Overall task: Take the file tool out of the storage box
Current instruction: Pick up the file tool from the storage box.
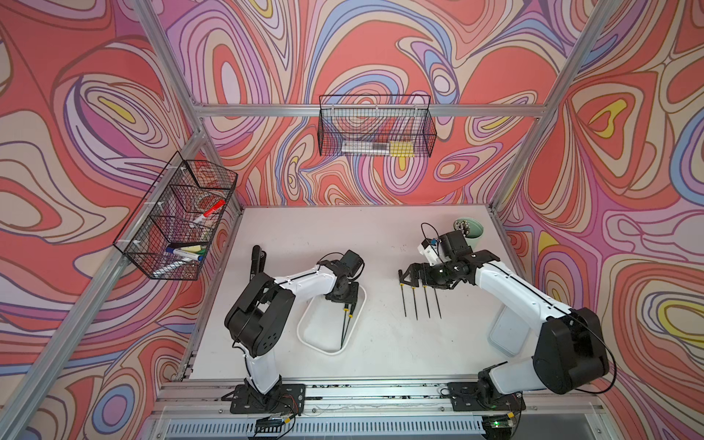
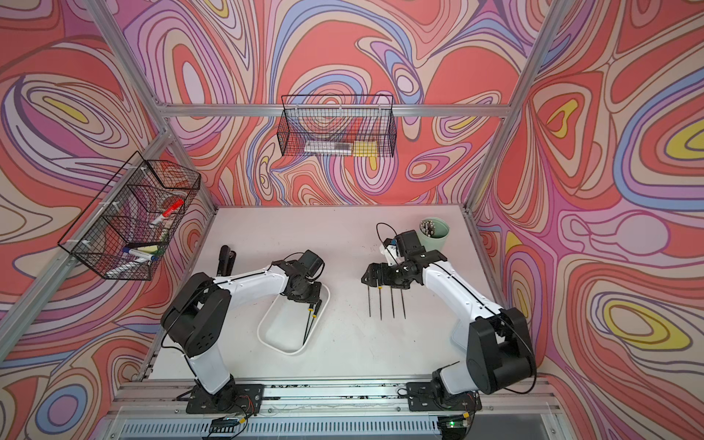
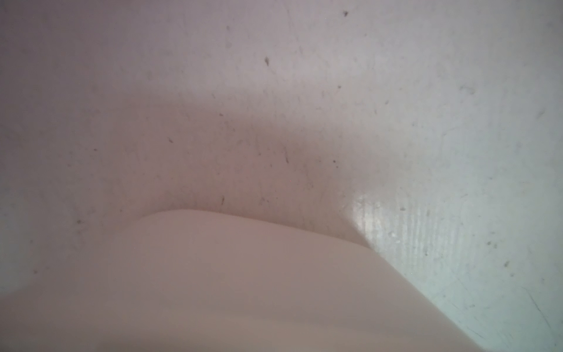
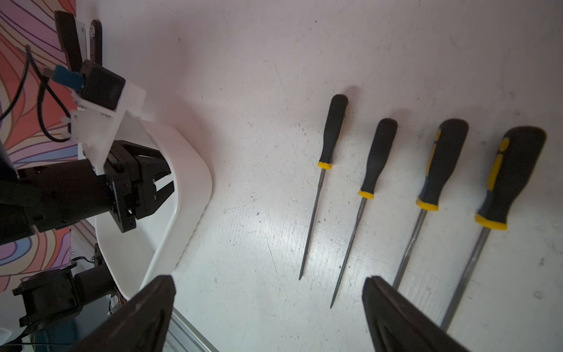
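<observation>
My right gripper is to close on the metal rod (image 1: 344, 327) of the storage box's file tool, beyond its yellow collar, while my left gripper holds its handle.
The storage box (image 1: 304, 335) (image 2: 266, 339) is a shallow white tray left of the table's centre. Two file tools (image 1: 346, 324) (image 2: 309, 327) with black handles and yellow collars lie along its right side. My left gripper (image 1: 344, 303) (image 2: 309, 303) points down into the box's far end, over their handles. In the right wrist view its fingers (image 4: 161, 195) stand close together behind the box wall (image 4: 195, 170), and their tips are hidden. The left wrist view is a blur of box rim (image 3: 243, 274). My right gripper (image 1: 409, 276) (image 4: 269, 283) hangs open and holds nothing.
Several file tools (image 1: 421, 301) (image 4: 333, 131) lie side by side on the table under the right gripper. A mint-green cup (image 1: 470, 230) stands at the back right, a black stapler-like tool (image 1: 257, 259) at the left. Wire baskets (image 1: 175, 217) (image 1: 375, 129) hang on the frame.
</observation>
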Controlling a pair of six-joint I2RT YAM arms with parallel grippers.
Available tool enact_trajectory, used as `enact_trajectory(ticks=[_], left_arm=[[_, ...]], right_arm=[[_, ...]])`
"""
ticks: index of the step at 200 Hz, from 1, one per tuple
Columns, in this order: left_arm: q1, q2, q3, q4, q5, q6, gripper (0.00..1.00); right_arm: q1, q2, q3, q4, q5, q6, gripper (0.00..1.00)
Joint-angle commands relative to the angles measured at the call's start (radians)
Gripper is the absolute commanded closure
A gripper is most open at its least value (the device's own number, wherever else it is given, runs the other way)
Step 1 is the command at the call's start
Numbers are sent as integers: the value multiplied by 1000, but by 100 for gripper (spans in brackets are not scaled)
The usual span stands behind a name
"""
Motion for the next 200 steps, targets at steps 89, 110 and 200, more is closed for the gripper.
enact_trajectory(ticks=[89,110,200], left_arm=[[-2,-66,-4,-42,-56,-32,90],[4,-139,-26,-9,-63,-53,90],[126,-400,-152,173,132,-248,91]], right_arm=[[6,-53,-62,118,-164,47,8],[38,-84,-90,187,-170,86,9],[363,-39,-92,463,24,312,33]])
